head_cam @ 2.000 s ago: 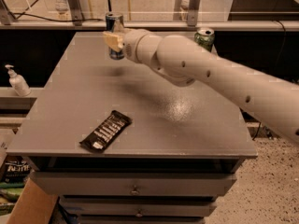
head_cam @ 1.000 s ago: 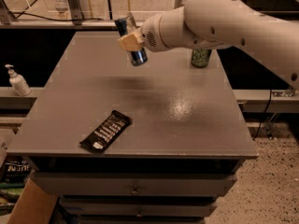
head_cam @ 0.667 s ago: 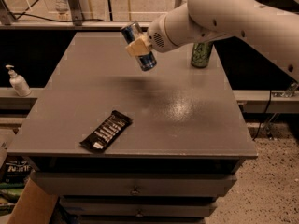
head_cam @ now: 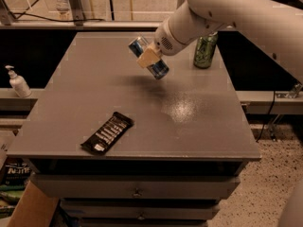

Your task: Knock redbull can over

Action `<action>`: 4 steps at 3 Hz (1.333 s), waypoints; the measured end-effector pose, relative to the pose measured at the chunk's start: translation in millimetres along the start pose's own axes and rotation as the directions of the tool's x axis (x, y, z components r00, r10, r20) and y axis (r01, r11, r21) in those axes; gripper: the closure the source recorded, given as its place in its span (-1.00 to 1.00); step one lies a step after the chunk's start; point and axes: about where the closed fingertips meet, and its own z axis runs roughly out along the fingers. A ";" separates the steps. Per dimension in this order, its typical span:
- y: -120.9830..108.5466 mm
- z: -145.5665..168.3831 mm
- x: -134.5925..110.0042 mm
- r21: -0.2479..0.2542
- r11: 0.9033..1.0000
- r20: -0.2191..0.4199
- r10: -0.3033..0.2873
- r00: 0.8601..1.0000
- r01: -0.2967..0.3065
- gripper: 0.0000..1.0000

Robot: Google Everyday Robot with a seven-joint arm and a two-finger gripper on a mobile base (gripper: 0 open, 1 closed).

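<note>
I will set the redbull can on its side on the grey table [head_cam: 128, 61] with my gripper, well behind the black snack bar wrapper. The can now hangs tilted above the table.
The redbull can [head_cam: 158, 68] is a slim blue and silver can. It hangs tilted in the air over the back middle of the grey table [head_cam: 199, 126], its top pointing up and to the left. My gripper [head_cam: 148, 57] comes in from the upper right on the white arm and is shut on the can around its middle. A tan finger pad [head_cam: 147, 59] lies across the can's front. The can's shadow falls on the tabletop just below it.
A wider green can [head_cam: 205, 51] stands upright at the back right of the table, behind the arm. A black snack bar wrapper [head_cam: 107, 133] lies near the front left edge. A white pump bottle [head_cam: 18, 82] stands on a ledge to the left.
The can has been lowered a little and carried right and toward the front in my gripper. It has tilted further over.
</note>
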 end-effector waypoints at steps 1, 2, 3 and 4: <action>-1.0 12.3 -10.9 -0.048 0.993 -0.057 -0.114 0.992 0.111 1.00; -1.3 28.6 -25.5 -0.099 0.970 -0.096 -0.230 0.968 0.221 1.00; 3.2 45.4 -36.4 -0.149 0.938 -0.127 -0.333 0.934 0.314 1.00; 7.5 55.7 -40.5 -0.177 0.909 -0.156 -0.404 0.901 0.377 0.65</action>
